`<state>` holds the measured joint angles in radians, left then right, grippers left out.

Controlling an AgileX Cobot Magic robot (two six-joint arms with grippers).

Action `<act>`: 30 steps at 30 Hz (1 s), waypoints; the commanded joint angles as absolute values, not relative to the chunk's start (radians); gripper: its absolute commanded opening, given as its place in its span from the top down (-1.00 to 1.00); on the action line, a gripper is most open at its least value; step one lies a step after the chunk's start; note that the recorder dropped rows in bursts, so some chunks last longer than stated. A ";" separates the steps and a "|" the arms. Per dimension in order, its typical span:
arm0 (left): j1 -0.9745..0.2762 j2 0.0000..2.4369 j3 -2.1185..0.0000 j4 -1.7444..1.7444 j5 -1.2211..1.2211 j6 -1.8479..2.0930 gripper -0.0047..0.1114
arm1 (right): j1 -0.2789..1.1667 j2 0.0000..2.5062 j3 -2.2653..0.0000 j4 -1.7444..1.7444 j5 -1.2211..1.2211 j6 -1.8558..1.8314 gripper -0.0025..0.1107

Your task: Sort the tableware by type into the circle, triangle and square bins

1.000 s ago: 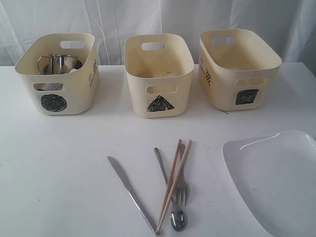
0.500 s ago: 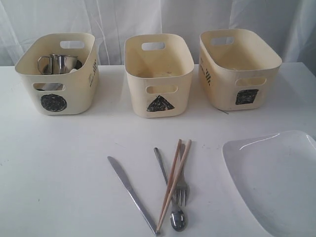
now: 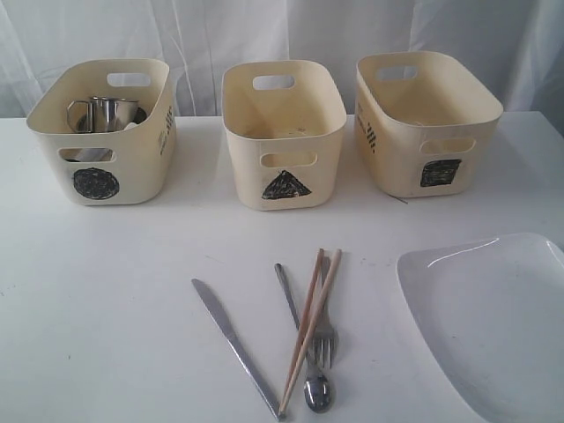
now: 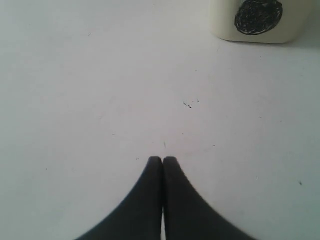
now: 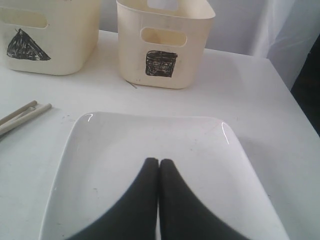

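My right gripper needs to move next to the middle of the paler wooden chopstick [image 3: 315, 318], the one next to the fork, and close there.
A steel mug [image 3: 107, 113] sits inside the circle bin [image 3: 97, 183] at the left; other contents there are mostly hidden. The triangle bin [image 3: 284, 185] stands in the middle and the square bin [image 3: 439, 172] at the right. On the table lie a knife [image 3: 234, 347], a fork [image 3: 324, 335], a spoon [image 3: 315, 390] and wooden chopsticks [image 3: 310, 326] crossed over them. A large white squarish plate [image 3: 493, 317] lies at the right. My left gripper [image 4: 162, 160] is shut over bare table. My right gripper [image 5: 159, 162] is shut above the plate [image 5: 150, 145]. Neither arm shows in the exterior view.
A white curtain hangs behind the bins. The circle bin's marked wall [image 4: 257, 17] shows far ahead of the left gripper. The square bin [image 5: 162, 62], the triangle bin [image 5: 27, 45] and the chopstick ends [image 5: 22, 114] appear beyond the plate in the right wrist view.
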<state>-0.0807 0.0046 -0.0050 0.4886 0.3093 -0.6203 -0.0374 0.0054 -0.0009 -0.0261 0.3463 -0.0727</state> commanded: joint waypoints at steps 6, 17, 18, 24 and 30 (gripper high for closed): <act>-0.078 0.000 0.000 0.485 0.313 -0.545 0.92 | -0.042 0.000 0.000 -0.030 0.343 -0.074 0.96; -0.078 0.000 0.000 0.485 0.313 -0.545 0.92 | -0.042 0.000 0.000 -0.030 0.343 -0.074 0.96; -0.078 0.000 0.000 0.485 0.313 -0.545 0.92 | -0.042 0.000 0.000 -0.030 0.343 -0.074 0.96; -0.078 0.000 0.000 0.485 0.313 -0.545 0.92 | -0.042 0.000 0.000 -0.081 0.341 -0.127 0.96; -0.078 0.000 0.000 0.485 0.313 -0.545 0.92 | -0.042 0.000 0.000 0.199 -0.269 0.132 0.96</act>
